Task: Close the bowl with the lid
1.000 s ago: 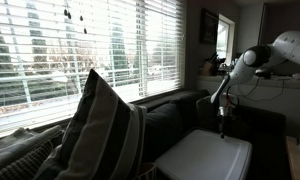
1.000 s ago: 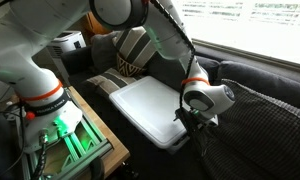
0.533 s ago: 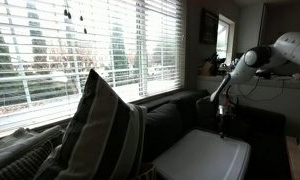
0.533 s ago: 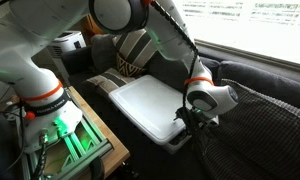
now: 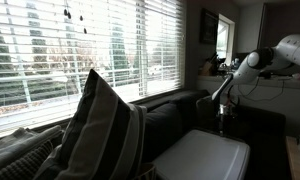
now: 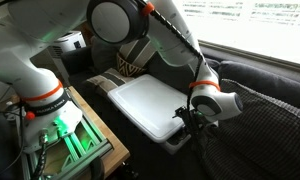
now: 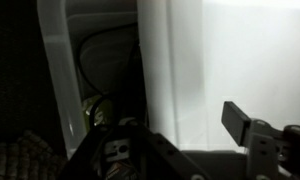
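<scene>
The lid leaves a gap at the container's pale side, so my gripper will regrip the lid's edge [image 7: 162,75] and pull it over that side before letting go.
A flat white lid [image 6: 145,105] lies on a white translucent container on the dark sofa; it also shows in an exterior view [image 5: 205,158]. In the wrist view the lid [image 7: 230,60] fills the right side, and the container's pale wall [image 7: 55,70] shows at left. My gripper [image 6: 191,126] points down at the lid's near corner, also seen in an exterior view [image 5: 223,124]. In the wrist view its fingers [image 7: 180,140] are apart on either side of the lid's edge, one pad over the lid. The inside of the container is partly visible in the wrist view.
A striped pillow [image 5: 100,130] stands on the sofa [image 6: 260,120] beside the container. Window blinds [image 5: 80,50] run behind. A wooden stand with a green-lit device [image 6: 65,140] and the robot base [image 6: 35,90] sit beside the sofa.
The wrist and gripper have shifted slightly along the lid's corner edge. The lid has not moved.
</scene>
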Available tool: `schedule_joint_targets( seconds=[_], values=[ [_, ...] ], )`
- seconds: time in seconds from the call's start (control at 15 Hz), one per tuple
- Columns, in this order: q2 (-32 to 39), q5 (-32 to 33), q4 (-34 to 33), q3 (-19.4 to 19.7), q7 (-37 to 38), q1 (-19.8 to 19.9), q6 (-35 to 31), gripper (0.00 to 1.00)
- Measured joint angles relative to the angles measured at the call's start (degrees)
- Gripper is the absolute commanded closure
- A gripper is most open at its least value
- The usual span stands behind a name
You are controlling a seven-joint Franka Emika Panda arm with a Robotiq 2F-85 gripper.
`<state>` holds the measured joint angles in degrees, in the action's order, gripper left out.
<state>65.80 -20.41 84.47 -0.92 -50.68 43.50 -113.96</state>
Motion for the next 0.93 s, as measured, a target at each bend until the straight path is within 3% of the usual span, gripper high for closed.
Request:
schedule_joint_targets(
  seconds=[0.13,0.33,0.4,0.47,0.73,0.93],
  values=[
    [1.41,-0.22,-1.65,-0.86,-0.37,0.82,1.13,0.01],
    [3.69,-0.48,-4.28,-2.17,-0.66,1.59,3.45,0.07],
    [4.45,-0.49,-5.2,-2.41,-0.72,1.72,4.13,0.15],
    [5.22,-0.5,-6.14,-2.54,-0.75,1.8,4.59,0.3],
    [7.31,-0.5,-9.29,-2.96,-1.29,2.58,6.56,0.63],
    [7.38,-1.5,-10.48,-3.78,-2.48,4.01,8.38,0.72]
  ],
)
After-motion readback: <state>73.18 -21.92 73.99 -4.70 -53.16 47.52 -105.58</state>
